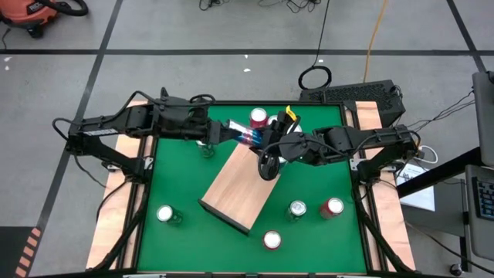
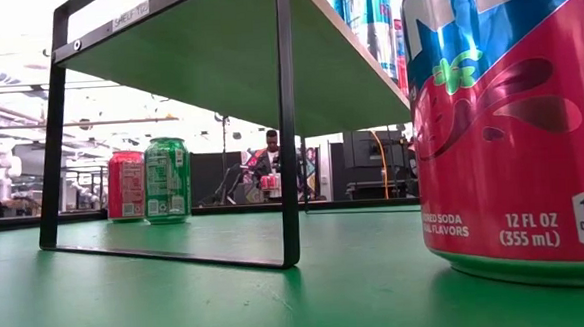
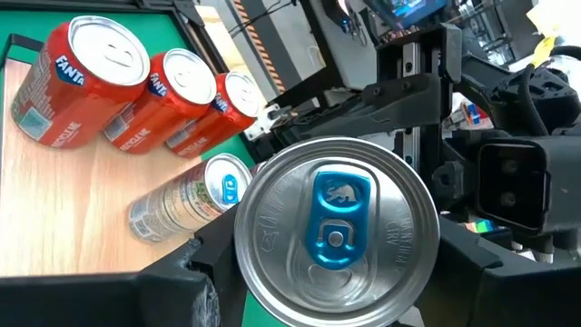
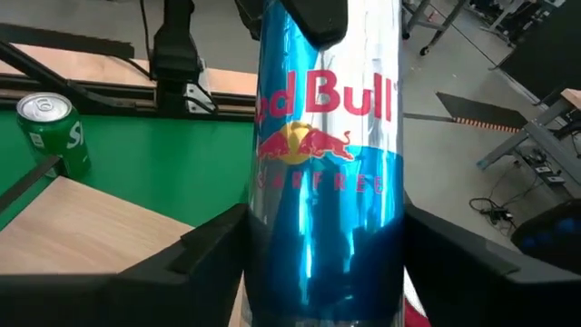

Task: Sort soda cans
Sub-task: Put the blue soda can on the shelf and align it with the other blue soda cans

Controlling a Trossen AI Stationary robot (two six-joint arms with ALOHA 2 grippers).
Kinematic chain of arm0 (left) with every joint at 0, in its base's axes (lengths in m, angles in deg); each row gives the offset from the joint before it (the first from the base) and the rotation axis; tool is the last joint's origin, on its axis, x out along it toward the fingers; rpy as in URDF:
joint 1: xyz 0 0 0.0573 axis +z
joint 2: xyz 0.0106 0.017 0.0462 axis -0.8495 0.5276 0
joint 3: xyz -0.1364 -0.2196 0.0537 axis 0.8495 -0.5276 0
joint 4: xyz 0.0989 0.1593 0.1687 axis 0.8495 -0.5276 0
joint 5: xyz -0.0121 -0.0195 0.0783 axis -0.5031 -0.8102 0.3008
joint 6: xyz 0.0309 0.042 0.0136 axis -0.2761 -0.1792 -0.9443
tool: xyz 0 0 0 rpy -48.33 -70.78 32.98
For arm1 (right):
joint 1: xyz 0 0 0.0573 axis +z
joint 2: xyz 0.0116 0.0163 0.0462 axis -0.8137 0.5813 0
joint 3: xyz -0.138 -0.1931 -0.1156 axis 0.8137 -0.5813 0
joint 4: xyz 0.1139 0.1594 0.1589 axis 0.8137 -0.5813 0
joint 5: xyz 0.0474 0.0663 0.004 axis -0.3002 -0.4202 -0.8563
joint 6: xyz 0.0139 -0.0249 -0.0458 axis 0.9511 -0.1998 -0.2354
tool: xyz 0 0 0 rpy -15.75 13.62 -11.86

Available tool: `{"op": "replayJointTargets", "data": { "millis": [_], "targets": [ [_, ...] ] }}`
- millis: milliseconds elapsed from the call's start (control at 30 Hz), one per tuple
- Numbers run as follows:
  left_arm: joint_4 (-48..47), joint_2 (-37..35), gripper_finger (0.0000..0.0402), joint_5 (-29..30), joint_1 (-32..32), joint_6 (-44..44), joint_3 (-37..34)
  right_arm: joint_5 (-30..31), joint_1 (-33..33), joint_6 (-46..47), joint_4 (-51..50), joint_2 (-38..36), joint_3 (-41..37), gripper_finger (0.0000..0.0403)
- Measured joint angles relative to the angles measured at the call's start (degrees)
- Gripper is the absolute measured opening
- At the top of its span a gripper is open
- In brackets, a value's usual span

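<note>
My left gripper pinches the can's top end, so it should open and back off while my right gripper tips the top up, then take the can's body (image 4: 329, 213).
A slim blue-and-silver soda can (image 1: 243, 136) hangs between my two arms above the far end of the light wooden board (image 1: 235, 185). My left gripper (image 1: 230, 133) reaches in from the table's left and is shut on the can; its silver top with a blue tab (image 3: 334, 227) faces that wrist. My right gripper (image 1: 261, 145) comes from the right, its fingers closed on the can's printed body (image 4: 327, 182). Other soda cans stand on the green table: red ones (image 1: 272, 240) (image 1: 332, 207) (image 1: 258, 117) and green ones (image 1: 297, 208) (image 1: 165, 215). My left gripper pinches the can's top end between its two fingers, one on each side of the rim (image 3: 247, 250). The can lies along the fingers and sticks out past them toward the right arm, lifted clear of the board. My right gripper has its two fingers (image 4: 213, 250) on opposite sides of the can's blue body (image 4: 268, 241), below the logo. They lie across the can, coming from the table's right. A left finger (image 4: 313, 18) shows at the can's other end.
The board is a shelf on black legs (image 2: 288, 134). Three red cans (image 3: 172, 91) and a silver-green one (image 3: 191, 195) rest on light wood beyond the held can. A green can (image 4: 54, 127) stands beside the board. Wooden rails (image 1: 116, 193) border the table.
</note>
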Motion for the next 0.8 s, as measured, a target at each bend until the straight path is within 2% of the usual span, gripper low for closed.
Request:
{"op": "replayJointTargets", "data": {
  "millis": [167,267,367,633,800],
  "targets": [
    [0.41,-0.02,0.0224,0.35,0.37,0.62,0.0,-0.07,-0.68,-0.07,-1.63,0.09,0.0,0.0305],
    [0.52,-0.04,0.0224,0.44,0.44,1.58,0.0,-0.15,-1.15,0.95,-2.3,0.09,0.0,0.0312],
    [0.33,-0.04,0.0224,0.45,0.44,1.67,0.0,-0.15,-1.21,1.04,-1.93,0.09,0.0,0.03],
    [0.03,-0.04,0.0226,0.32,0.39,1.52,0.0,-0.22,-1.21,1.11,-1.84,0.09,0.0,0.024],
    [0.42,-0.07,0.0256,0.11,0.39,1.09,0.0,-0.2,-1.21,1.11,-1.72,0.09,-0.01,0.0229]
  ]
}}
